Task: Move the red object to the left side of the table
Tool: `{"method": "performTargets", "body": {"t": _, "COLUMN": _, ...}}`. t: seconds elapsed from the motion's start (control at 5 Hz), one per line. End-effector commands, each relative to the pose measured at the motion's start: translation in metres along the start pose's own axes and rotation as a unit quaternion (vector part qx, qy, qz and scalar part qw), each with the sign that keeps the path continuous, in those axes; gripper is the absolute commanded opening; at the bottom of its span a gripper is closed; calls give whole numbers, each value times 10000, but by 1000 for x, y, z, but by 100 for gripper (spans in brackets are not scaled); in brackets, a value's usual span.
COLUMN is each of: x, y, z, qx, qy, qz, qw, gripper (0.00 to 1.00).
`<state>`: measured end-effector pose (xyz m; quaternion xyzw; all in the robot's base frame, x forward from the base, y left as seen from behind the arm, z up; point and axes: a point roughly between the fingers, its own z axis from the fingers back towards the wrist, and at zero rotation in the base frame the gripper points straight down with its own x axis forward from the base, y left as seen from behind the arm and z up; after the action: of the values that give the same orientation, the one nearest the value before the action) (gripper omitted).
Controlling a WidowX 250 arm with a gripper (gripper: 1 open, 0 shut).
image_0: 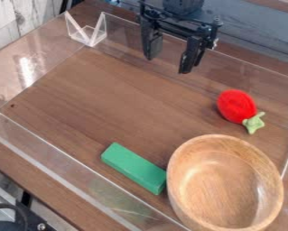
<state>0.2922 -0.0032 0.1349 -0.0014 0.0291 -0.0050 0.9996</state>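
Observation:
Next, my gripper will go to the toy fruit's round red body [236,106] and close there, leaving its green leafy tip free.
The red object [239,106] is a small round toy fruit with a green leafy tip, lying near the right edge of the dark wood-grain table [110,99]. My black gripper [169,53] hangs over the far middle of the table, up and to the left of the fruit and well apart from it. Its two fingers stand spread wide with nothing between them, so it is open.
A round light wooden bowl [226,185] sits at the front right, just below the fruit. A flat green block [135,168] lies left of the bowl. Low clear acrylic walls [43,161] border the table, with a clear bracket [85,30] at the far left.

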Motion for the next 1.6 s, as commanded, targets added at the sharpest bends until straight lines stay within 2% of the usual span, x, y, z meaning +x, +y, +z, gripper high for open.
{"method": "performTargets", "body": {"t": 0.0, "x": -13, "y": -14, "z": -16, "qx": -53, "qy": 149, "qz": 130, "qw": 9998, "gripper": 100}}
{"method": "performTargets", "body": {"t": 0.2, "x": -12, "y": -50, "z": -27, "qx": -248, "qy": 36, "qz": 789, "qw": 9966, "gripper": 100}}
{"method": "performTargets", "body": {"t": 0.4, "x": 4, "y": -85, "z": -31, "qx": -437, "qy": -109, "qz": 1315, "qw": 9903, "gripper": 100}}
{"method": "performTargets", "body": {"t": 0.6, "x": 20, "y": -109, "z": -32, "qx": -626, "qy": -285, "qz": 1685, "qw": 9833, "gripper": 100}}
{"method": "performTargets", "body": {"t": 1.0, "x": 40, "y": -115, "z": -37, "qx": -968, "qy": -525, "qz": 2499, "qw": 9620, "gripper": 100}}
{"method": "performTargets", "body": {"t": 1.4, "x": 60, "y": -120, "z": -38, "qx": -1057, "qy": -760, "qz": 3242, "qw": 9370, "gripper": 100}}
